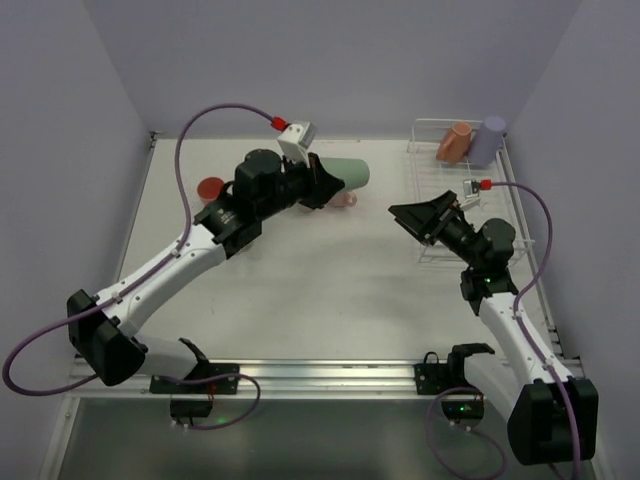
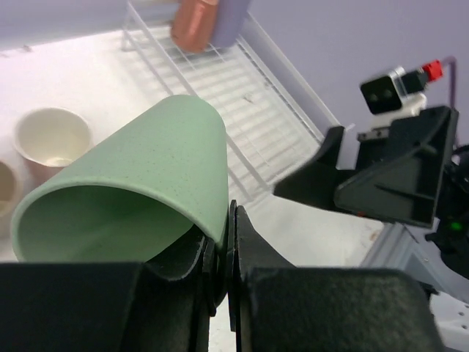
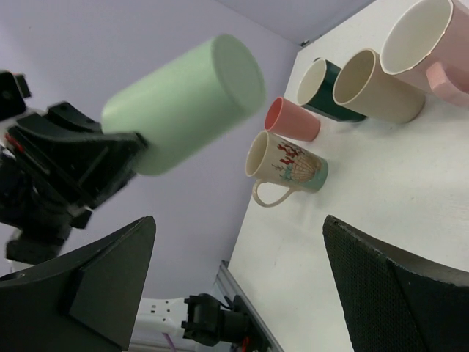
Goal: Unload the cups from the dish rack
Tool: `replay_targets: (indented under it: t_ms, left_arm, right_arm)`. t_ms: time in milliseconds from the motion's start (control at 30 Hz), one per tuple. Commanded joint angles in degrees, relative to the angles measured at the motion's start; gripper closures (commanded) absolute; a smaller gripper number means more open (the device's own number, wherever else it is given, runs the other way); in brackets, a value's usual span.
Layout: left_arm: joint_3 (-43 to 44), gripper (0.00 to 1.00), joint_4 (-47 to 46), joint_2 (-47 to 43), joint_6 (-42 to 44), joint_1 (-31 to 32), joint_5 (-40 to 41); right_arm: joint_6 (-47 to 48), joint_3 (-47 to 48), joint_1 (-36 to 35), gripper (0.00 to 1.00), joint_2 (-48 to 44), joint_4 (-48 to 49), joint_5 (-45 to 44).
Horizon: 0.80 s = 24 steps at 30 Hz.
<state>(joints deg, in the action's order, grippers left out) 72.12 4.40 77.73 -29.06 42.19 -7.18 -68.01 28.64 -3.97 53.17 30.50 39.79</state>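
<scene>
Next, my left gripper sets the light green cup upright on the bare table (image 1: 280, 253) next to the printed cream mug and lets go of it.
My left gripper (image 1: 322, 183) is shut on the rim of a light green cup (image 1: 347, 174) and holds it on its side above the table; one finger is inside the rim (image 2: 223, 242). The cup also shows in the right wrist view (image 3: 190, 103). The white wire dish rack (image 1: 440, 190) stands at the back right with a salmon cup (image 1: 453, 142) and a lavender cup (image 1: 488, 140) at its far end. My right gripper (image 1: 410, 222) is open and empty, left of the rack, facing the left arm.
Several cups stand on the table at the back left: a printed cream mug (image 3: 289, 169), a red cup (image 3: 292, 119), a dark green cup (image 3: 326, 89), a tan cup (image 3: 377, 86) and a pink mug (image 3: 432, 40). Lilac walls close in the table.
</scene>
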Motion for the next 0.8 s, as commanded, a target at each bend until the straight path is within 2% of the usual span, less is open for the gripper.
replay_targets:
  t_ms: [0,133,400,633,767]
  left_arm:
    - [10.39,1.00,13.66,2.40,6.64,-4.39,5.08]
    - [20.22,1.00,22.10,7.86,8.31,-8.61,3.31]
    - [38.87,1.00,41.36,19.73,14.38,-8.88,8.66]
    - [51.70,1.00,49.29,27.64,17.28,-8.88,13.59]
    - [52.43,1.00,49.92,27.31,17.19,-8.88,14.48]
  right_arm:
    - [6.04,3.43,-0.08,0.01,-1.57,-8.15,-1.38]
    - [8.50,2.91,-0.16,0.01,-3.24,-10.28,-1.64]
    - [12.46,2.47,-0.16,0.01,-5.09,-13.89,-2.08]
    - [15.18,2.73,-0.16,0.01,-5.27,-16.00,-1.65]
    - [15.80,2.82,-0.16,0.01,-5.18,-16.35,-1.21]
